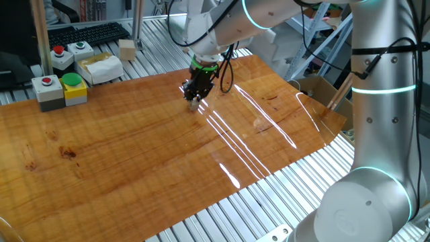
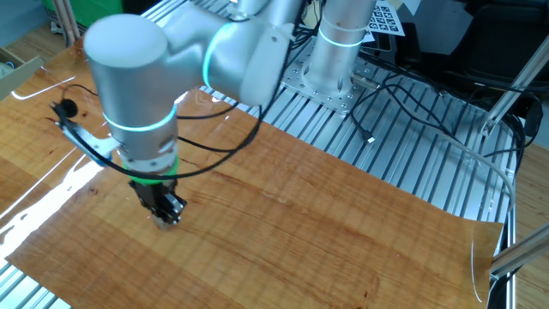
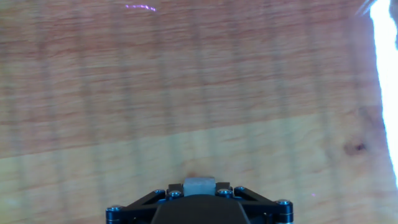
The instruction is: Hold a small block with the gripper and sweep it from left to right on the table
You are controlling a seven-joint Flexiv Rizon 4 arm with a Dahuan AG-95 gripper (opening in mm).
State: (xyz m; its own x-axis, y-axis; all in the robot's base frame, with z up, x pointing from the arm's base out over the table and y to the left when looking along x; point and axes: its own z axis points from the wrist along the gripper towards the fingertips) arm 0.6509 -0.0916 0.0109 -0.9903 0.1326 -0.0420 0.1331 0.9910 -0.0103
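Next, I let go of the small block on the bare wood (image 1: pixel 168 117) between the button boxes and the long streaks of glare.
My gripper (image 1: pixel 195 102), black with a bright green ring, points down at the table (image 1: pixel 134 161) near its far middle. It is shut on the small block (image 1: pixel 195 103), a tiny pale cube at the fingertips, which sits at or just above the wood. In the hand view the small block (image 3: pixel 199 185) shows pinched between the black fingers at the bottom edge, over the table (image 3: pixel 186 93). In the other fixed view the gripper (image 2: pixel 165 216) hangs under the grey arm, low over the table (image 2: pixel 300 232); the block is hard to make out there.
Button boxes (image 1: pixel 60 89), a wrapped white packet (image 1: pixel 101 67) and a larger pale wooden block (image 1: pixel 126 48) stand on the slats at the far left. Glare streaks (image 1: pixel 242 128) cross the board to the right. The arm's base column (image 1: pixel 383 134) stands at the right edge.
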